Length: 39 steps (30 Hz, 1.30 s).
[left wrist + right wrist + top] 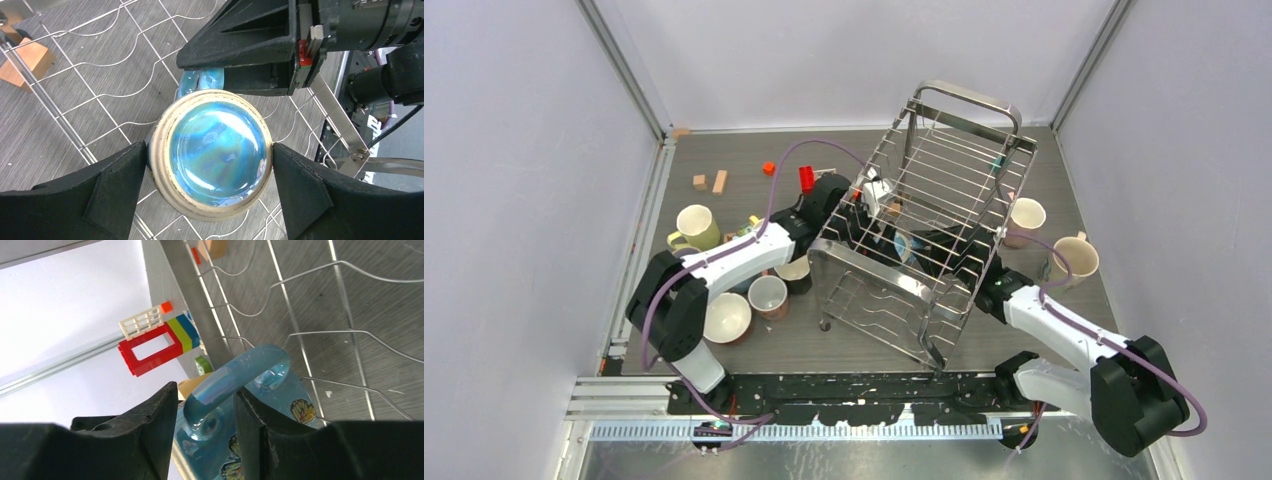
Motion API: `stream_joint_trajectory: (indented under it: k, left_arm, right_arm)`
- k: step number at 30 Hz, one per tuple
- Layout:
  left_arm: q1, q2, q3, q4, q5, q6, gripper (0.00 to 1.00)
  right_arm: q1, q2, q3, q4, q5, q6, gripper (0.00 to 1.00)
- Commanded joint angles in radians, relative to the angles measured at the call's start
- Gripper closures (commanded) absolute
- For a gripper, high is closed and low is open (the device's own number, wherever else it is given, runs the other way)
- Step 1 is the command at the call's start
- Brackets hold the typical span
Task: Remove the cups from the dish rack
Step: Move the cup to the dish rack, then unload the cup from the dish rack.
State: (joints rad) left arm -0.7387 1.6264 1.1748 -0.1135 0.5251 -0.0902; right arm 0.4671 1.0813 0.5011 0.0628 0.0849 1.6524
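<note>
The blue cup's handle slants across my right fingers, so I will open, align and grip the handle's outer bend [245,371].
The silver wire dish rack [969,98] stands tilted mid-table. Inside it is a glossy blue cup [903,244] with butterfly prints. My left gripper [886,222] reaches in from the left. In the left wrist view it [210,156] is shut on the cup's body [215,150], both fingers against the tan-rimmed base. My right gripper [936,252] reaches in from the right. In the right wrist view it [206,407] is open astride the cup's handle [235,377]; the right finger touches the handle and the left stands a little off.
Left of the rack stand a yellow-green mug [694,228], a cream cup [727,317], a pink cup [767,295] and a black cup [795,273]. Right of it are a cream mug [1027,218] and a tan mug [1074,260]. Toy blocks [709,182] lie at the back left.
</note>
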Motion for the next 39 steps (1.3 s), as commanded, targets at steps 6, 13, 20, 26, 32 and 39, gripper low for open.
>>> stream_joint_trajectory:
  k: [6,13,20,26,32,39]
  left_arm:
    - [-0.008,0.066,0.036,0.030,0.126,-0.005,0.19]
    - [-0.008,0.106,0.068,0.047,0.161,-0.023,0.19]
    - [-0.008,0.130,0.088,0.043,0.204,-0.022,0.20]
    - [-0.008,0.122,0.077,0.040,0.228,-0.023,0.22]
    - [-0.008,0.116,0.085,0.021,0.261,-0.025,0.23]
    - [-0.008,0.110,0.110,-0.020,0.268,-0.017,0.22]
  right_arm:
    - [-0.005,-0.065,-0.013,-0.080,0.014,-0.009,0.51]
    - [-0.007,-0.182,-0.038,-0.150,0.036,-0.033,0.37]
    - [-0.006,-0.365,-0.035,-0.333,0.073,-0.195,0.22]
    - [-0.006,-0.530,-0.091,-0.373,0.124,-0.406,0.22]
    - [-0.006,-0.576,-0.089,-0.332,0.219,-0.675,0.20]
    - [-0.006,-0.536,-0.165,-0.095,0.185,-0.896,0.26]
